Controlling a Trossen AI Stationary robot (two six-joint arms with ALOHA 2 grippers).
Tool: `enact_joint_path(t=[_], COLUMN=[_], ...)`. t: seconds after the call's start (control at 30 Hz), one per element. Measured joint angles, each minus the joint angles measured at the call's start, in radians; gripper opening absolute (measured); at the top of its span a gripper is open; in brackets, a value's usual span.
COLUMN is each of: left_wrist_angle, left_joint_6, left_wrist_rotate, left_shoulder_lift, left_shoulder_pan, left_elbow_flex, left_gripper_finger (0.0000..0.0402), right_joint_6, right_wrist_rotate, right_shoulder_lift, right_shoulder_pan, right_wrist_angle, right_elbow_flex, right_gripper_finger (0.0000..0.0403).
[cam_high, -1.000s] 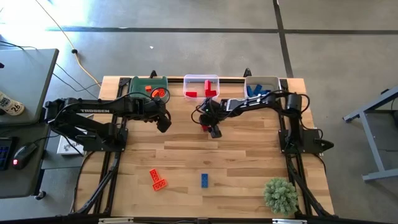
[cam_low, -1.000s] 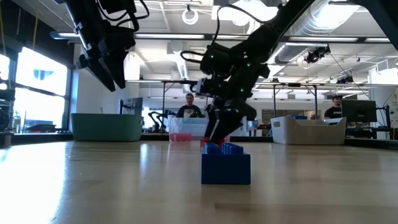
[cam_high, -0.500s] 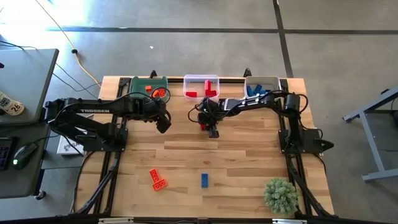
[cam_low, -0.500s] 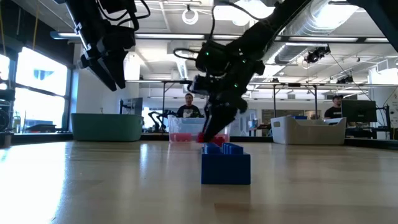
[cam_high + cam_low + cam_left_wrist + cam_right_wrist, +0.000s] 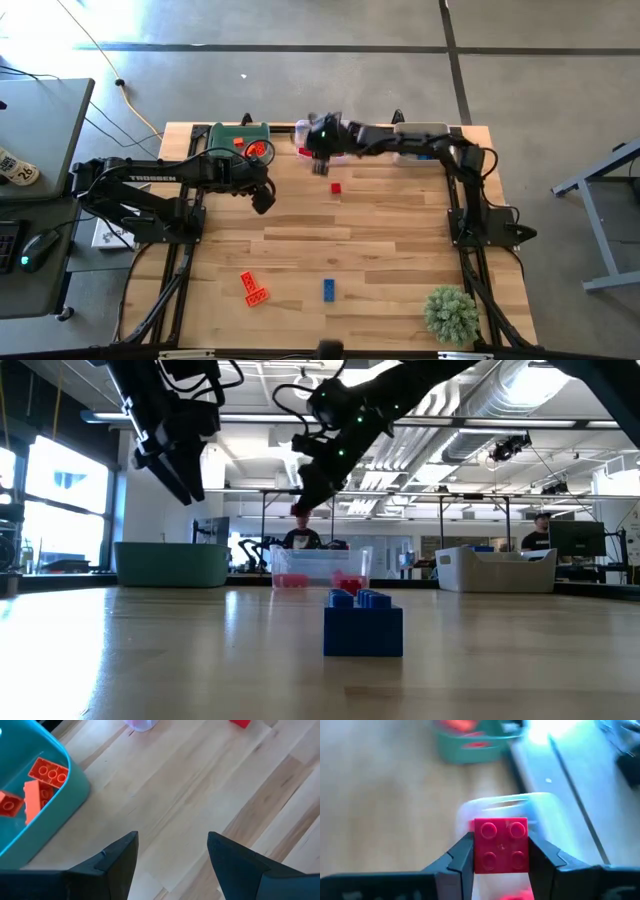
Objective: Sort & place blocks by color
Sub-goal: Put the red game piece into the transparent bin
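My right gripper needs to release the square red brick near the front side inside the clear bin [image 5: 323,153], among its red bricks.
My right gripper [image 5: 320,160] is shut on a square red brick [image 5: 501,845], high above the table beside the clear bin [image 5: 340,128]. The bin holds red bricks. Another red brick [image 5: 335,187] lies flat on the table in front of that bin. My left gripper [image 5: 263,200] hangs open and empty above the table, near the green bin [image 5: 228,136] that holds orange bricks [image 5: 47,771]. Orange bricks [image 5: 253,289] and a blue brick [image 5: 329,290] lie flat on the near part of the table. My right gripper pinches the red brick by two opposite sides [image 5: 479,851] between its two fingers. The brick's studded top faces the wrist camera. The fingers slant down from the table's right side. The brick is lifted clear of the table [image 5: 299,511].
A grey bin [image 5: 420,135] with blue bricks stands at the far right. A small green plant [image 5: 450,312] stands at the near right corner. Bare wood lies between the bins and the bricks at the near edge. People show in the room behind.
My right gripper has risen from the table's middle and gone toward the far edge, up to the clear bin, carrying the red brick clear of the table. The other red brick now shows on the table where the gripper was.
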Motion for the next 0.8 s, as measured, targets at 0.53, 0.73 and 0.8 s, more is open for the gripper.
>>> enact_joint_path(t=[0.53,0.73,0.8], left_wrist_angle=[0.003,0.005,0.005], left_joint_6=[0.436,0.72,0.8], left_wrist_rotate=[0.03,0.101,0.12], left_shoulder_lift=[0.0,0.0,0.0], left_shoulder_pan=[-0.001,-0.023,-0.035], left_elbow_flex=[0.0,0.0,0.0], left_gripper_finger=[0.0225,0.0225,0.0225], right_joint_6=[0.489,0.571,0.593], right_wrist_rotate=[-0.068,-0.105,-0.117], right_shoulder_lift=[0.015,0.014,0.014], right_shoulder_pan=[-0.207,-0.206,-0.206], right_wrist_angle=[-0.125,-0.146,-0.155], right_elbow_flex=[0.02,0.02,0.02], right_gripper_finger=[0.0113,0.0113,0.0113])
